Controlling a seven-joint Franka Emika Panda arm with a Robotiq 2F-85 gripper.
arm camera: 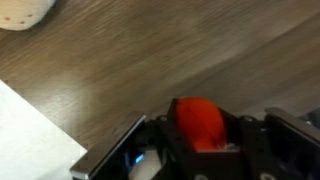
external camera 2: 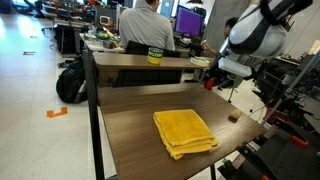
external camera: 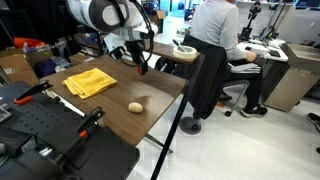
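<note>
My gripper needs to release the small red object on the bare wood [external camera: 105, 61] between the yellow cloth and the table's far edge.
In the wrist view a small red object [arm camera: 198, 118] sits between the dark fingers of my gripper [arm camera: 203, 128], which is shut on it just over the wood-grain table [arm camera: 120, 70]. In both exterior views the gripper [external camera: 141, 68] [external camera 2: 213, 80] hangs over the table's far edge, and a speck of red shows at its tip. A folded yellow cloth [external camera: 90, 82] [external camera 2: 184, 132] lies flat mid-table, apart from the gripper. A small beige lump [external camera: 136, 106] rests on the wood near the cloth. A pale rounded thing [arm camera: 25, 12] peeks in at the wrist view's top left.
A person [external camera: 215, 30] [external camera 2: 145, 25] sits at a desk just behind the table. A black stand pole [external camera: 188, 95] leans by the table corner. Black equipment [external camera: 45, 135] crowds one side. A pale surface [arm camera: 30, 135] shows past the table's edge.
</note>
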